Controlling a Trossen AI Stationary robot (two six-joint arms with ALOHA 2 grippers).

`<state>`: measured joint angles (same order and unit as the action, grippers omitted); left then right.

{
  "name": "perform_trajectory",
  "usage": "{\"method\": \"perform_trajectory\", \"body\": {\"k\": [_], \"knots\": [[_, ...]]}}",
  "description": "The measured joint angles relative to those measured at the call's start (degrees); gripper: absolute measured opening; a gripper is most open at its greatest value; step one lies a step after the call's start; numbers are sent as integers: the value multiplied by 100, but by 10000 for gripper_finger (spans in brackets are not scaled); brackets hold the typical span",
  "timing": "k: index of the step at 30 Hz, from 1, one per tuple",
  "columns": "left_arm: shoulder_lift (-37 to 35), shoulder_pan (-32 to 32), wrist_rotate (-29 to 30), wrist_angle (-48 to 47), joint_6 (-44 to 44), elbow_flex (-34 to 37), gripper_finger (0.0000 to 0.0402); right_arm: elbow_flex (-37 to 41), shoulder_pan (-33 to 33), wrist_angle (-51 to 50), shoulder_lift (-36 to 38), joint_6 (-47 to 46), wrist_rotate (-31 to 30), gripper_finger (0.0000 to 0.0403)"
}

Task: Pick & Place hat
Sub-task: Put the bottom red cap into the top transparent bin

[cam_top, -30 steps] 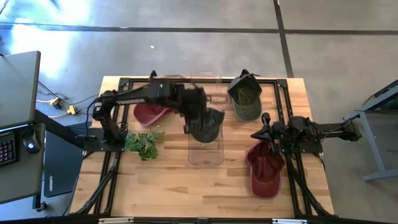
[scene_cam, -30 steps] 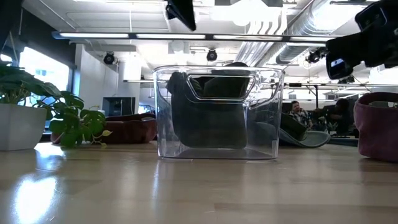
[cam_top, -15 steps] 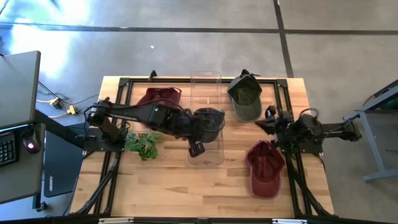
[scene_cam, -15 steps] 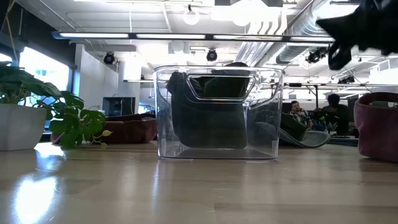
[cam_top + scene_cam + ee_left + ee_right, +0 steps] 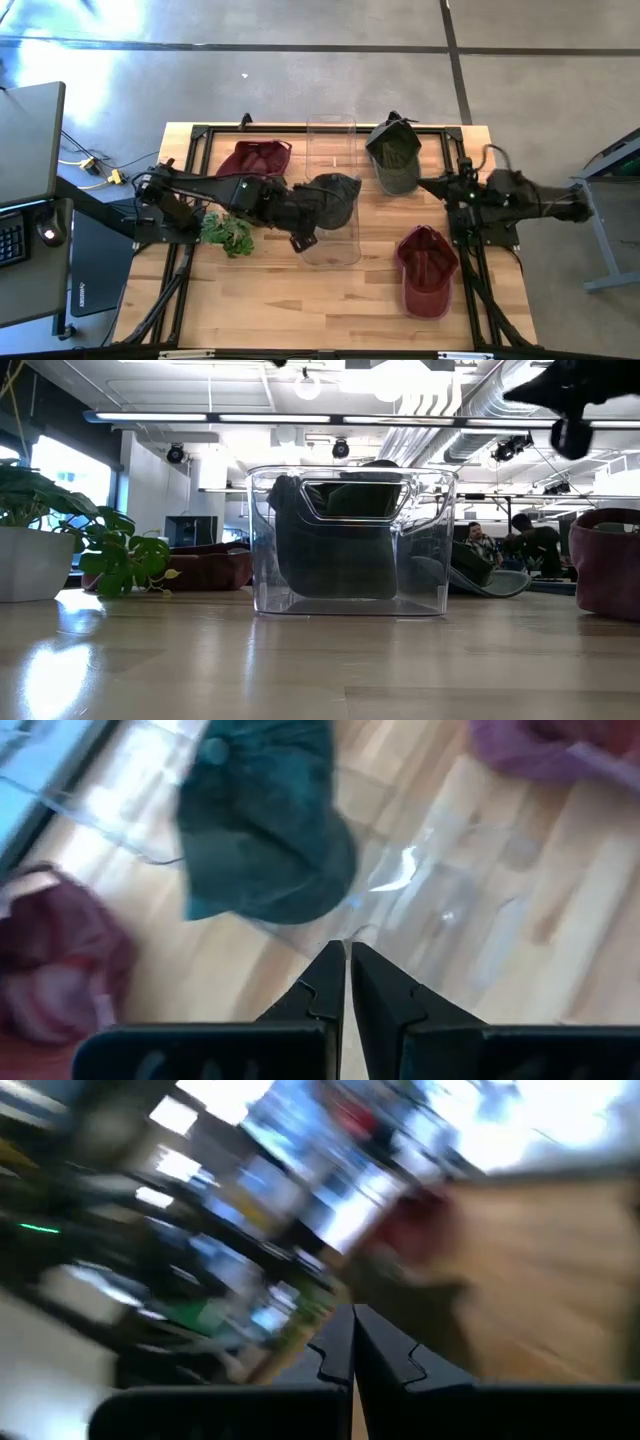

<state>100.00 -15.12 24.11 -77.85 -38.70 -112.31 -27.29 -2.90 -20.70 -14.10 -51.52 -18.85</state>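
Note:
The robot's right gripper will next move to the red hat's edge [image 5: 400, 262] that faces the clear plastic bin and close there.
A dark grey hat [image 5: 336, 193] lies inside the clear plastic bin [image 5: 331, 250] at the table's middle. It also shows through the bin's wall in the low view [image 5: 340, 545] and in the left wrist view [image 5: 262, 830]. My left gripper [image 5: 303, 240] hangs shut and holding nothing over the bin's near left corner, its fingers [image 5: 347, 975] together on the hat's near side. My right gripper [image 5: 424, 184] is shut and raised at the table's right, between the green hat and the red hat; it shows high up in the low view [image 5: 568, 390].
A green hat [image 5: 394, 156] lies at the far right. A maroon hat [image 5: 253, 158] lies at the far left and a red hat [image 5: 426, 270] at the near right. A potted plant [image 5: 231, 231] stands left of the bin. Bare wood runs along the near edge.
My left gripper has swung from over the bin's far part toward the table's near edge, rolling as it went, and stays shut. The dark hat stays in the bin. My right arm has risen and its wrist has rolled.

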Motion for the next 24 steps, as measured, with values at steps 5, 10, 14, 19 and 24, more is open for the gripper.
{"method": "perform_trajectory", "body": {"k": [5, 10, 14, 19, 24], "knots": [[-703, 95, 120, 413, 521, 800, 2, -1495, 64, -2460, -1859, -915, 616, 0], [-1666, 216, -568, 2558, 1100, 2685, 1, -2064, 487, -3682, -3833, -826, 1716, 0], [-2392, 329, -1582, 5100, 1318, 4231, 0, -2095, 959, -3801, -5066, -211, 2422, 0], [-2600, 304, -2490, 6841, 1158, 5194, 0, -2048, 1469, -4384, -6031, 223, 2486, 0], [-2596, 313, -3323, 6632, 1192, 5233, 0, -2048, 1640, -4652, -6520, 503, 2930, 0]]}}
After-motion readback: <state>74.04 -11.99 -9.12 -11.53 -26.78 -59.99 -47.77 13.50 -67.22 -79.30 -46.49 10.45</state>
